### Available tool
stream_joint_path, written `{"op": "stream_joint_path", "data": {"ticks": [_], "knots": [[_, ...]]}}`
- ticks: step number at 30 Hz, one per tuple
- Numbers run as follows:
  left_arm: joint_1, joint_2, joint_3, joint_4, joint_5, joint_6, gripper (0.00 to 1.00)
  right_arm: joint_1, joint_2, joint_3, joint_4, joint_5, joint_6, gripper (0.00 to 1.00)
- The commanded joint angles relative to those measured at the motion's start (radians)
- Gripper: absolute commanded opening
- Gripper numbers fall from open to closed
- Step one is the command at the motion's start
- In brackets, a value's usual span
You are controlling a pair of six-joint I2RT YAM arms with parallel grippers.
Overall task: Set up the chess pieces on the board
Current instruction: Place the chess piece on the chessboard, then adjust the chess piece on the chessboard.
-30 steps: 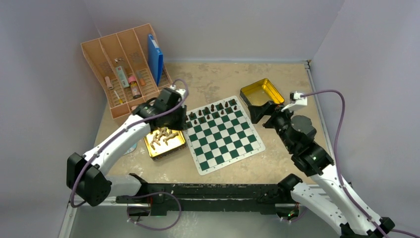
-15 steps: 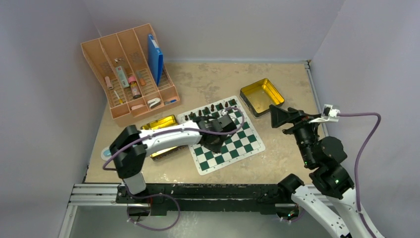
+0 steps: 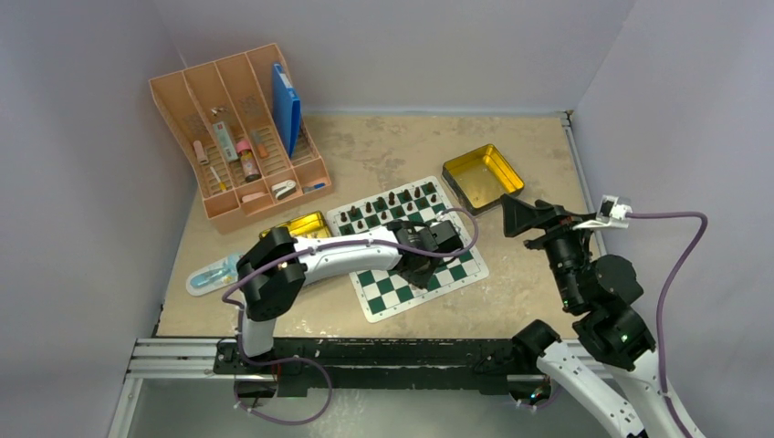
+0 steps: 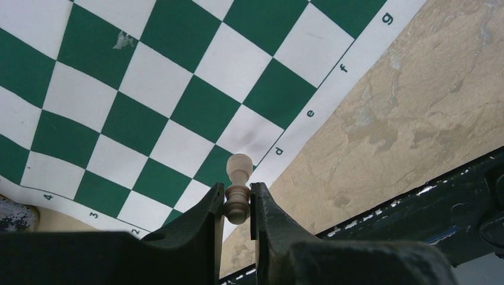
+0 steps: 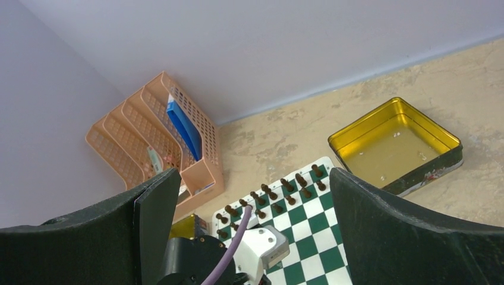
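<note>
The robot's left gripper needs to set the light tan chess piece down on the white border square (image 3: 420, 286) (image 4: 249, 136) next to the letter d.
The board (image 3: 383, 288) lies mid-table, a green and white chess mat. My left gripper (image 3: 427, 263) reaches across it to its near right part. The left wrist view shows this gripper (image 4: 238, 199) shut on one light tan chess piece (image 4: 239, 166). The piece hangs just above the board (image 4: 148, 89), over the squares by its lettered border. My right gripper (image 3: 517, 215) hovers right of the board, open and empty; its jaws (image 5: 255, 178) stand wide apart. The other tan chess pieces are hidden behind the left arm.
Dark brown chessmen (image 3: 392, 204) fill the board's two far rows (image 5: 279, 190). An empty gold tin (image 3: 482, 176) sits far right of the board. A second gold tin (image 3: 299, 224) peeks out behind the left arm. A pink organizer (image 3: 242, 128) stands far left.
My left arm swung from the gold tin on the left across the board to its near right part, still shut. The right arm drew back to the right, away from the empty tin.
</note>
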Motion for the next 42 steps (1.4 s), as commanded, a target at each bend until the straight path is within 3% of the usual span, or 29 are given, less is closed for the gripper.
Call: {"op": "stream_joint_path", "data": {"ticks": [1,16,25,29,42], "knots": [[-0.005,0.024,0.057,0.03,0.028,0.018,0.11,-0.006,-0.018,0.029,0.017,0.033,-0.016,0.97],[-0.005,0.114,0.103,0.025,0.035,0.018,0.16,-0.006,-0.025,0.027,0.01,0.021,-0.034,0.98],[-0.005,0.118,0.132,-0.006,0.022,0.009,0.31,-0.007,-0.018,0.038,0.017,0.022,-0.052,0.99],[-0.004,0.119,0.14,-0.011,0.018,0.016,0.25,-0.006,-0.017,0.046,0.007,0.006,-0.055,0.99],[-0.004,0.139,0.165,-0.084,0.0,0.013,0.22,-0.006,-0.01,0.051,-0.008,-0.026,-0.06,0.99]]}}
